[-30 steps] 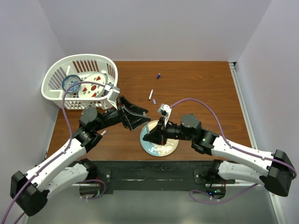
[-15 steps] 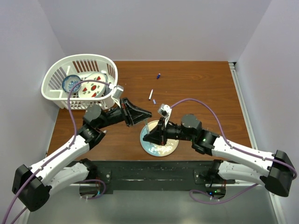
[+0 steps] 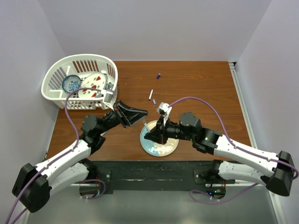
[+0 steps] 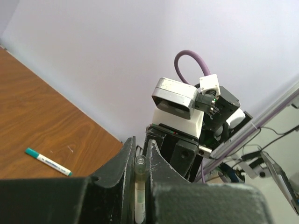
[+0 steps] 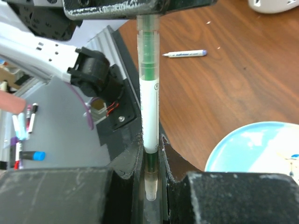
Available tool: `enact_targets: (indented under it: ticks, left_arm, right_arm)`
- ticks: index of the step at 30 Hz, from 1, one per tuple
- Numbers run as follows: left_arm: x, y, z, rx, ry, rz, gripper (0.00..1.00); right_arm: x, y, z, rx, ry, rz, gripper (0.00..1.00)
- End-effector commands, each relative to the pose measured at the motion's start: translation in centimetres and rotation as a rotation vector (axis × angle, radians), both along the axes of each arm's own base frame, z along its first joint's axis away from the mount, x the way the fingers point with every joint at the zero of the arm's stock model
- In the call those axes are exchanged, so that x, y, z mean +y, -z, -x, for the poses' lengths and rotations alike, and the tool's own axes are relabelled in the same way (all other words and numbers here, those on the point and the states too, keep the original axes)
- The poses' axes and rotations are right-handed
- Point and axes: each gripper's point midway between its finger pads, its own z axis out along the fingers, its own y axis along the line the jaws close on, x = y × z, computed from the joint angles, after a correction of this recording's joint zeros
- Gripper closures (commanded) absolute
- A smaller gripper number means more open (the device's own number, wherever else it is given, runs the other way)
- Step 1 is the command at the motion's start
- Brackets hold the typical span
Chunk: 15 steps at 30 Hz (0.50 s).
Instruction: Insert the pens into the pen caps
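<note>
The robot's right gripper should put the white pen down on the table (image 3: 182, 131) beside the plate, away from the basket. The pen now hangs over the plate's edge.
A white pen (image 5: 150, 107) with a green translucent section hangs in the air between both grippers, over the plate's far left edge (image 3: 145, 125). My right gripper (image 5: 151, 154) is shut on its lower end, where a dark green part and a clear tip sit between the jaws. My left gripper (image 4: 140, 161) is shut on the other end, whose clear round tip (image 4: 140, 163) faces the camera. In the top view the left gripper (image 3: 141, 113) and the right gripper (image 3: 149, 135) point at each other. A loose pen (image 3: 151, 94) and two small caps (image 3: 154, 101) (image 3: 159, 75) lie on the table beyond.
A round cream plate with a pale blue part (image 3: 161, 149) sits under the right gripper, near the table's front edge. A white basket (image 3: 56, 77) holding dishes stands at the back left. Two other loose pens show in the wrist views (image 4: 48, 161) (image 5: 185, 53), one in each.
My left gripper has sunk a little and shut on the free end of the pen that the right gripper was holding. The right arm barely moved.
</note>
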Motion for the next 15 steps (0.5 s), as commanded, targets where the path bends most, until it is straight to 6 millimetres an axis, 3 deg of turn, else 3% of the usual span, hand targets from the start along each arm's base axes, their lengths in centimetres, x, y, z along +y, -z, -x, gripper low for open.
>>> enact_targets:
  ticks: [1,5,13,15]
  left_arm:
    - [-1.0,5.0,3.4,0.140,0.198,-0.084,1.00]
    - [-1.3,6.5,3.5,0.174,0.224,-0.098,1.00]
    - [-1.6,10.0,3.3,0.251,0.206,-0.153,1.00]
    - [-1.7,10.0,3.4,0.249,0.209,-0.146,1.00]
  right_arm:
    - [-0.8,-14.7,-7.1,-0.309,0.274,-0.314,1.00]
    - [-0.4,-16.7,-8.5,-0.346,0.290,-0.323,1.00]
    - [-1.0,-18.7,-12.6,-0.382,0.333,-0.330,1.00]
    - [-0.7,-18.8,-13.2,-0.390,0.331,-0.321,1.00]
